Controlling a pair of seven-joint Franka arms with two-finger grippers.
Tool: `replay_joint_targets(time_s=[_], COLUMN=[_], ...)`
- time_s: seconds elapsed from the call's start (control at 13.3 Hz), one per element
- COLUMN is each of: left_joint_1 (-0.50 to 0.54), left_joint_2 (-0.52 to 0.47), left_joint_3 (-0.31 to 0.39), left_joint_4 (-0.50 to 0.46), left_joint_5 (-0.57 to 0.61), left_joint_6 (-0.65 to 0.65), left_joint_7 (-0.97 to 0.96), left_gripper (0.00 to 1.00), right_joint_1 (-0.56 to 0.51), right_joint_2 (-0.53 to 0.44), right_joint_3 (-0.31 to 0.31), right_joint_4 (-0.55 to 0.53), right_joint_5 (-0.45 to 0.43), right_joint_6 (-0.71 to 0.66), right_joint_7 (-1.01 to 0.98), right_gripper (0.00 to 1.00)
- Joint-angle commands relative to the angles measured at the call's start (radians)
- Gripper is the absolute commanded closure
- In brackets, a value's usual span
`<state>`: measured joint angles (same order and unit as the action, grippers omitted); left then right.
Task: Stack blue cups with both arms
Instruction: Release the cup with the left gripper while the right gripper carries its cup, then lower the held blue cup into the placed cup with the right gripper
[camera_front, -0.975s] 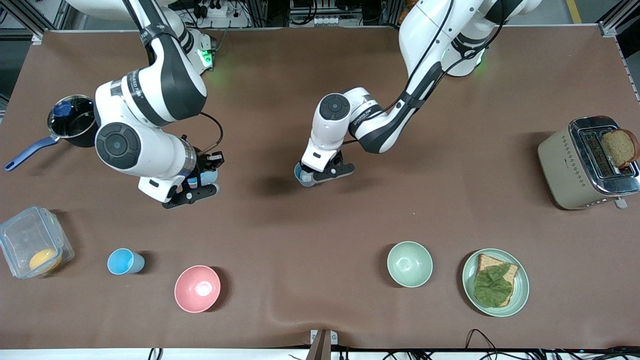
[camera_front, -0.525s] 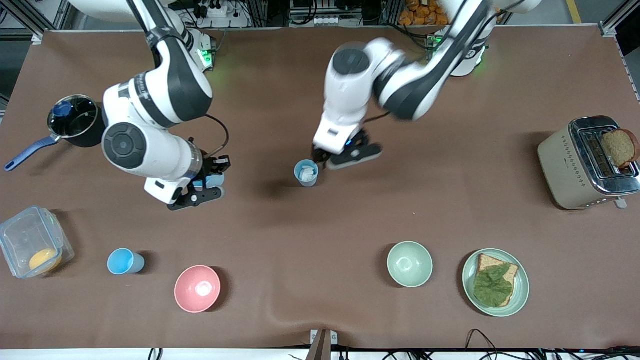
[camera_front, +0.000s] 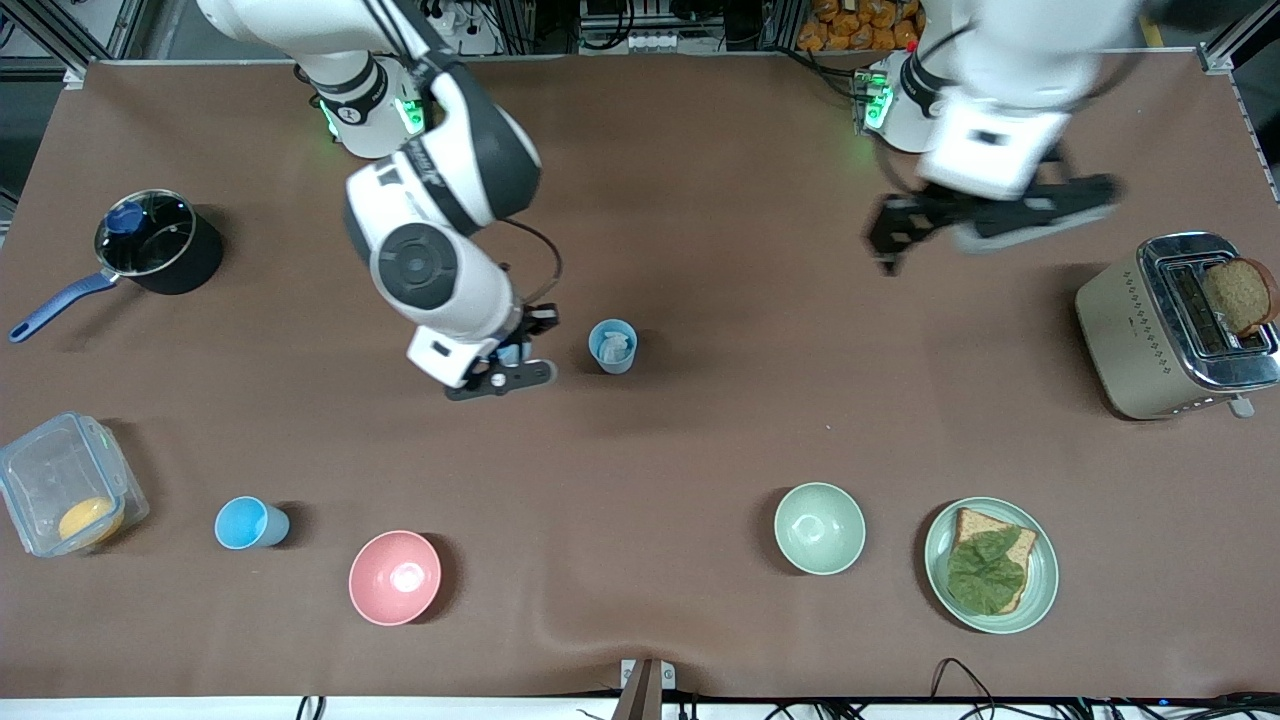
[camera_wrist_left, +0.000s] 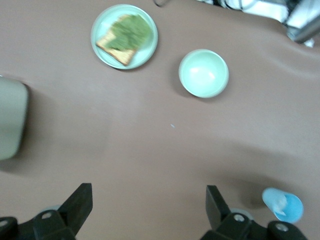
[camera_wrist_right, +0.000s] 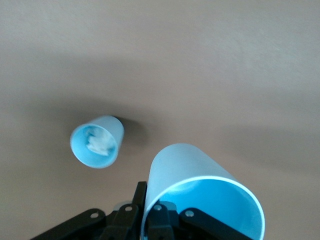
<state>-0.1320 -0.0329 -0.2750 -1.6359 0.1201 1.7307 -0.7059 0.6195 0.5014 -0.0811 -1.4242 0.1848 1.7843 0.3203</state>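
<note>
Next, my right gripper releases its blue cup inside the standing blue cup with the white scrap (camera_front: 613, 341) (camera_wrist_right: 97, 143).
A blue cup (camera_front: 612, 346) stands upright mid-table with a white scrap inside; it also shows in the right wrist view (camera_wrist_right: 97, 141) and the left wrist view (camera_wrist_left: 283, 205). My right gripper (camera_front: 513, 357) is shut on the wall of a second blue cup (camera_wrist_right: 205, 200) and holds it in the air beside the standing cup, toward the right arm's end. A third blue cup (camera_front: 250, 523) rests near the front edge, beside the pink bowl (camera_front: 394, 577). My left gripper (camera_front: 985, 215) is open and empty, raised high near its base; its jaws stand wide apart (camera_wrist_left: 148, 205).
A pale green bowl (camera_front: 819, 527) and a plate (camera_front: 1040, 590) with bread and lettuce sit near the front. A toaster (camera_front: 1160, 330) holding a bread slice stands at the left arm's end. A black pot (camera_front: 160, 250) and a clear lidded box (camera_front: 65, 485) sit at the right arm's end.
My left gripper let go of the mid-table cup and swung up and away toward the toaster end. My right gripper carried its cup a short way toward the standing cup.
</note>
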Motion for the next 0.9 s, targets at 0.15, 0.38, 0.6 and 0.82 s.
replay_joint_targets(time_s=[0.15,0.38,0.6,0.82], left_joint_1=[0.116,0.138,0.144,0.143], left_joint_2=[-0.027,0.026,0.067,0.073], left_joint_3=[0.002,0.051,0.051,0.051], left_joint_4=[-0.028,-0.025,0.014,0.015], left_joint_5=[-0.031,-0.046,-0.051,-0.06], left_joint_6=[-0.048,-0.045,-0.039,-0.039], left_joint_7=[0.13,0.201,0.209,0.212], left_gripper=[0.0,0.0,0.0,0.0], right_joint_1=[0.086,0.135,0.187,0.203], right_joint_2=[0.112,0.151,0.164,0.183], right_joint_3=[-0.012,-0.012,-0.012,-0.011], right_joint_4=[0.083,0.11,0.107,0.105], right_joint_5=[-0.011,-0.024,-0.03,-0.041], right_joint_6=[0.06,0.06,0.064,0.113], right_joint_7=[0.183,0.296,0.384,0.408], right_gripper=[1.0,1.0,1.0,1.0])
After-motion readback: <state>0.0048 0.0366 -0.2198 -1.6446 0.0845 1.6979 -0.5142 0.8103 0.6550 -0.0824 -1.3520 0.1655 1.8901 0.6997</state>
